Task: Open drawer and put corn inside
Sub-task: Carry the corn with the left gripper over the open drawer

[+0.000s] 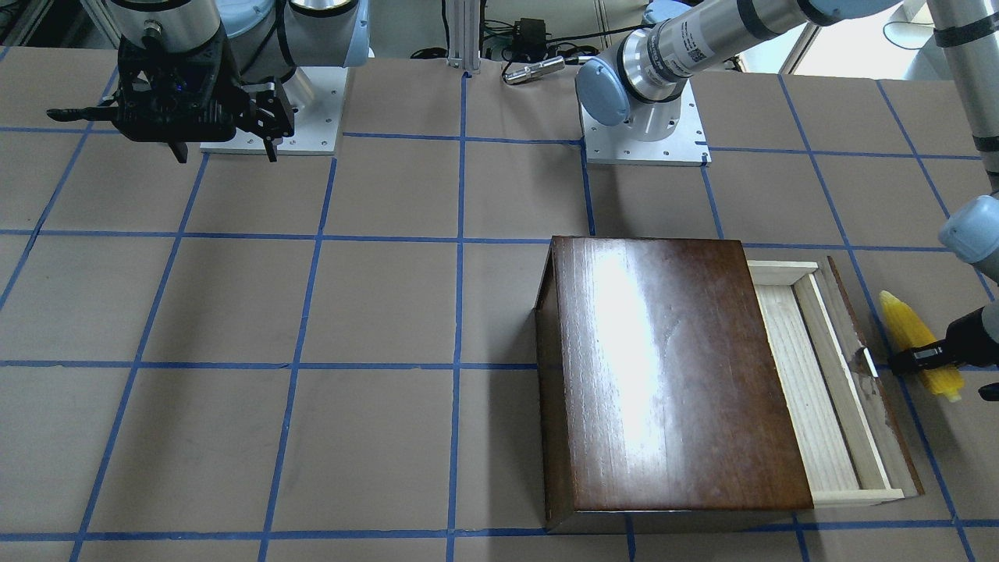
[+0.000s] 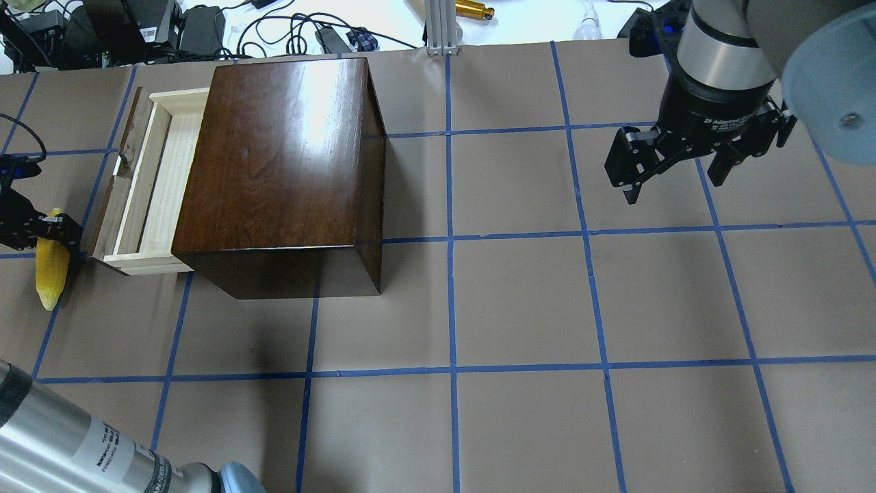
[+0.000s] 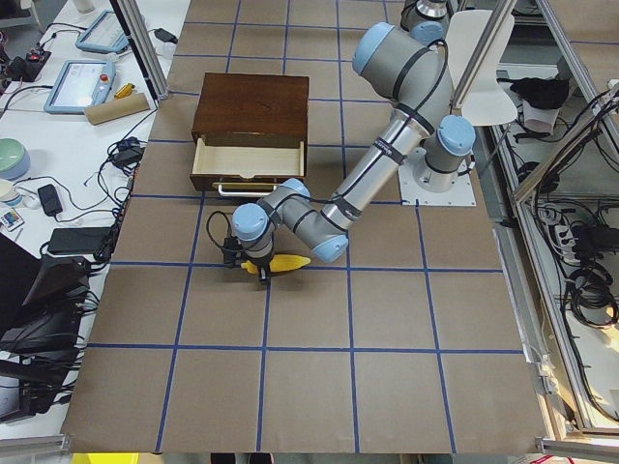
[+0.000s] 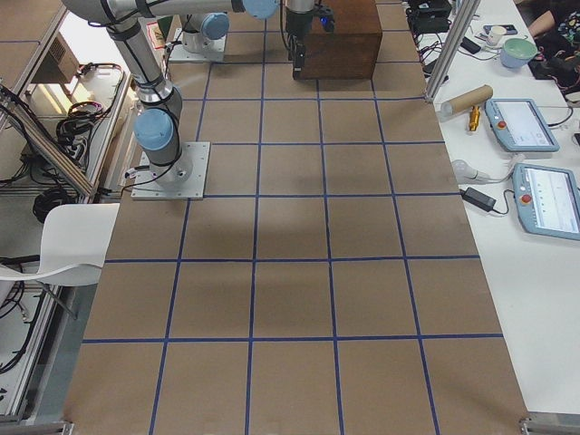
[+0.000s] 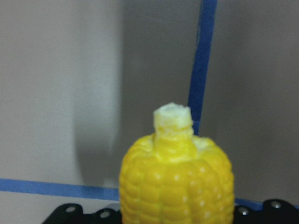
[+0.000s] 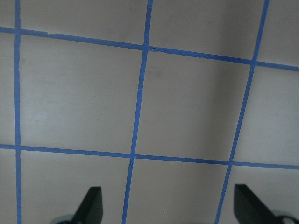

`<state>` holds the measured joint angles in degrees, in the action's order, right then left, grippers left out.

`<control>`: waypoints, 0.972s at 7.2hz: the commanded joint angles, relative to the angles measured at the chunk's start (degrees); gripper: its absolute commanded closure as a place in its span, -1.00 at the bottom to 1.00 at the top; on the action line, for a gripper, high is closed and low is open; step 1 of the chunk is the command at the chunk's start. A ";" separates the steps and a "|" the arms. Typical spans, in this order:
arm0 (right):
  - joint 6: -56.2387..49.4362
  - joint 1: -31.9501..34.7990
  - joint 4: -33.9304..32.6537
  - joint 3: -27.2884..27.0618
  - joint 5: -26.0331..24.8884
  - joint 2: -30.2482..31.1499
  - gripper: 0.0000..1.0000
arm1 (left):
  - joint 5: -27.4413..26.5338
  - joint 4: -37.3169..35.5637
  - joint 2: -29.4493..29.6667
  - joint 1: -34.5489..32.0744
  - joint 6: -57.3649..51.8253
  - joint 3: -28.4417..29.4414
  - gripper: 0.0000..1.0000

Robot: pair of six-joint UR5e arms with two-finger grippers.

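The robot's left gripper needs to put the corn, now just beyond the drawer's front panel, down midway [image 1: 802,367] along the pale wood tray of the open drawer.
The dark-brown box [image 1: 671,375] stands on the table with its drawer [image 1: 812,390] pulled partly out, and the pale wood tray is empty. In the overhead view the drawer [image 2: 154,185] opens to the left. The yellow corn [image 1: 901,320] lies just beyond the drawer's dark front panel, close to the table. My left gripper [image 1: 940,377] is shut on the corn across its thick end. The corn [image 5: 175,182] fills the left wrist view between the fingers. My right gripper [image 2: 674,186] is open and empty, hanging over the table far from the box.
The table is brown with a blue tape grid. The two arm bases [image 1: 644,133] sit at the robot's edge. Cables and devices [image 2: 137,27] lie beyond the table's far edge, behind the box. Tablets and a cardboard tube [image 4: 467,100] rest on a side bench.
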<state>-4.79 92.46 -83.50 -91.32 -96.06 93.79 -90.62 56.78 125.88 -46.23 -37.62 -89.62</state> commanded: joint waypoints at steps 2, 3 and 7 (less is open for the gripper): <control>-0.05 0.00 0.00 0.00 0.00 -0.01 -1.00 | 0.00 0.52 -0.46 -0.18 -0.09 0.67 1.00; -0.05 0.00 0.00 0.00 0.00 -0.01 -1.00 | 0.09 1.40 -2.20 -1.31 0.09 0.94 1.00; -0.05 0.00 0.00 0.00 0.09 0.08 -1.00 | 1.58 25.44 -10.82 -9.39 3.16 12.95 1.00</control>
<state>-4.81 92.46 -83.50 -91.32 -95.99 93.83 -89.70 75.25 116.86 -53.64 -35.58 -80.83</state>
